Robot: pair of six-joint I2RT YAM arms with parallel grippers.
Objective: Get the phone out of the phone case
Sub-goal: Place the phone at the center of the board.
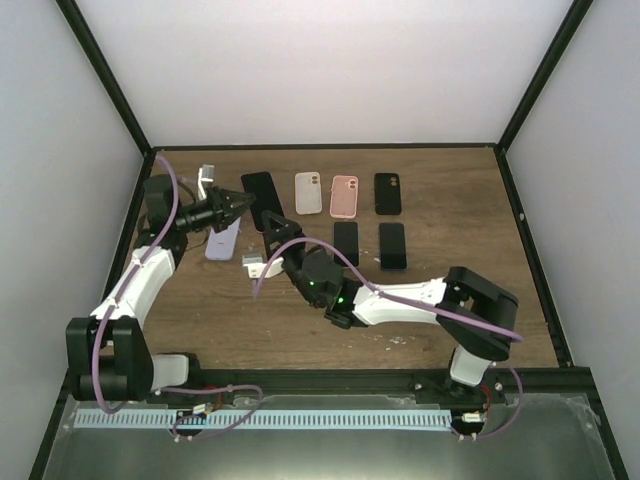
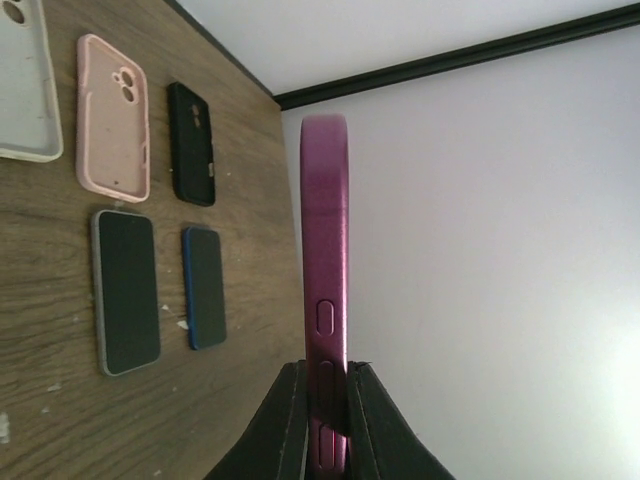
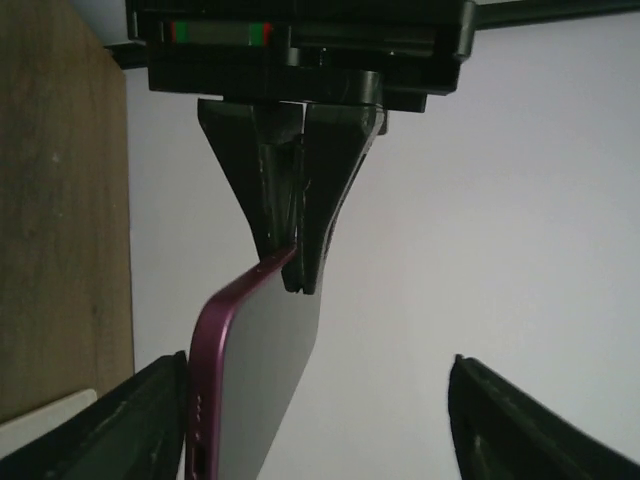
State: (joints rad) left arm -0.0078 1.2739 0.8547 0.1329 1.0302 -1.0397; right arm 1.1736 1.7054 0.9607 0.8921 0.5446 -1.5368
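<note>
The robot's left gripper will let go of the phone, now held screen up above the table, on the table (image 1: 306, 248) (image 2: 34, 308) in front of the white case.
A phone with a magenta frame (image 2: 326, 250) is held screen up above the table; its side buttons face the left wrist camera. My left gripper (image 2: 328, 400) is shut on its long side. In the top view the left gripper (image 1: 246, 204) holds the phone (image 1: 275, 228) out to the right. In the right wrist view the phone (image 3: 250, 390) is held by the left gripper's fingers (image 3: 290, 230). My right gripper (image 3: 320, 430) is open wide around the phone's free end, its left finger (image 3: 150, 420) close beside the magenta edge. It also shows in the top view (image 1: 285, 258).
On the table lie a lilac case (image 1: 222, 240), a white case (image 1: 308, 193), a pink case (image 1: 344, 196), a black case (image 1: 388, 193) and two more phones (image 1: 346, 243) (image 1: 393, 245). White walls enclose the back and sides.
</note>
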